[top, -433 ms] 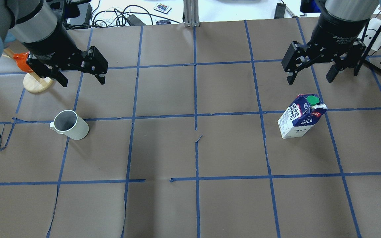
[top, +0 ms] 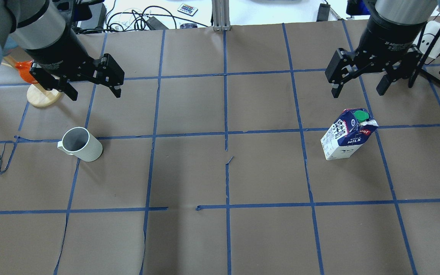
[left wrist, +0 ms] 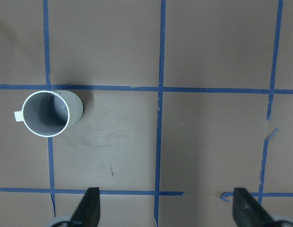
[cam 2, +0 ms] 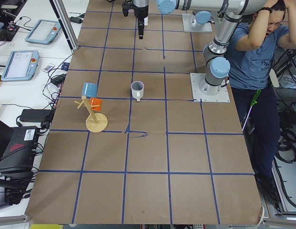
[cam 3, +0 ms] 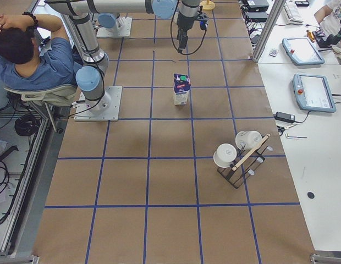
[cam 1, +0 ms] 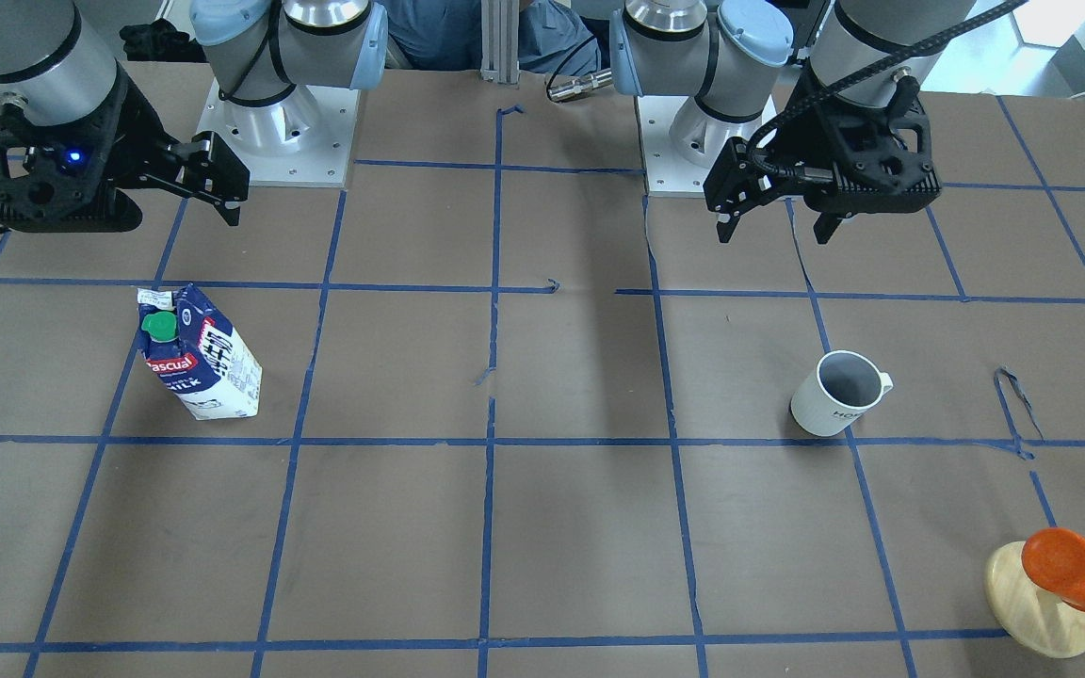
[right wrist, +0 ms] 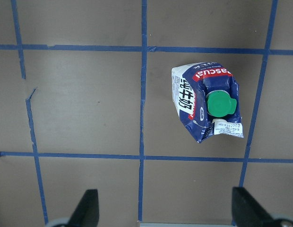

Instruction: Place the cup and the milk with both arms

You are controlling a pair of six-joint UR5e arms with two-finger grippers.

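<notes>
The white cup's rim (cam 1: 821,363) (left wrist: 69,120) has a spot opposite its handle. My left gripper needs to go there next and close, with one finger inside the cup.
The plain white cup (top: 80,144) stands upright on the table's left half, handle to the left; it also shows in the front view (cam 1: 837,393) and the left wrist view (left wrist: 48,113). My left gripper (top: 94,89) is open and empty, held high and beyond the cup. The blue and white milk carton (top: 347,134) with its green cap stands upright on the right half; it shows in the front view (cam 1: 196,355) and the right wrist view (right wrist: 207,108). My right gripper (top: 358,89) is open and empty, above and beyond the carton.
An orange cup hangs on a wooden stand (top: 43,95) at the far left, just behind my left gripper. A black rack with white cups (cam 3: 240,158) stands at the right end. Blue tape lines grid the brown table (top: 224,172). A seated person (cam 2: 255,52) is behind the robot.
Neither gripper has moved; the cup and the milk have not moved.
</notes>
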